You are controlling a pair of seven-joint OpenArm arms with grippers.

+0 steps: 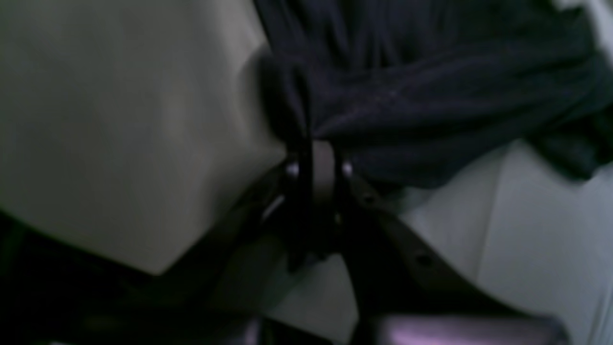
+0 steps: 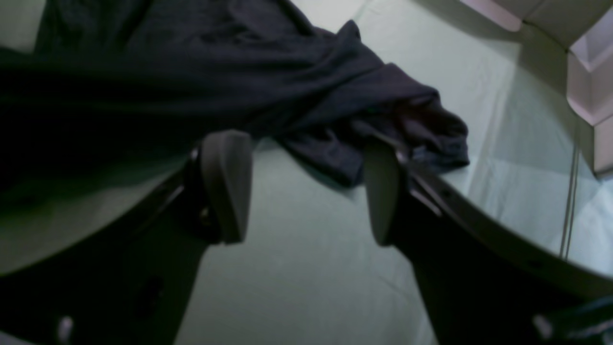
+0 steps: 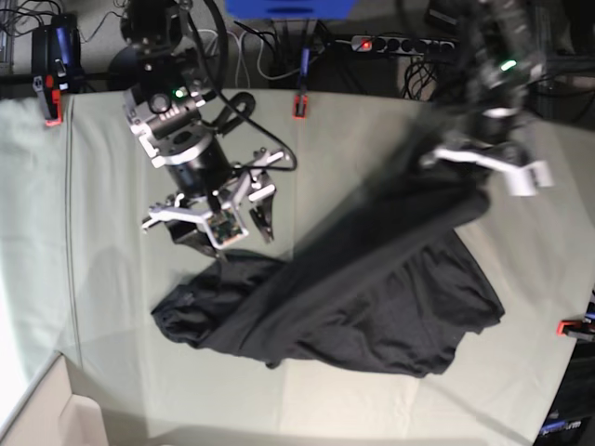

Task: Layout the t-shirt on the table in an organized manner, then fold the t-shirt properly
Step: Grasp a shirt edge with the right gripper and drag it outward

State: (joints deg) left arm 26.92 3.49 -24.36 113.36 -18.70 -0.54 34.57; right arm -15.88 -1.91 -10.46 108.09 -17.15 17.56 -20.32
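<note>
The robot's right gripper needs to next move to the t-shirt's far edge [image 3: 276,357] [image 2: 347,39], next to the small corner sticking out there, and close on the fabric.
The charcoal-black t-shirt [image 3: 372,297] lies bunched on the pale green table [image 3: 353,139], and one part of it is pulled up in a taut band toward the upper right. My left gripper [image 3: 453,160] is blurred in the base view. It is shut on a pinch of the t-shirt [image 1: 431,96], the fabric bunching at the left gripper [image 1: 318,158] above the table [image 1: 119,120]. My right gripper [image 3: 232,223] hovers open above the shirt's left end. In its own view the right gripper [image 2: 304,191] holds nothing, and the t-shirt [image 2: 239,72] lies just beyond the fingertips.
Red clamps [image 3: 299,107] [image 3: 53,107] [image 3: 572,327] mark the table edges. Cables and a power strip [image 3: 400,42] run behind the far edge. A pale box [image 3: 37,418] sits at the near left corner. A pale box-like object [image 2: 589,72] stands beyond the table.
</note>
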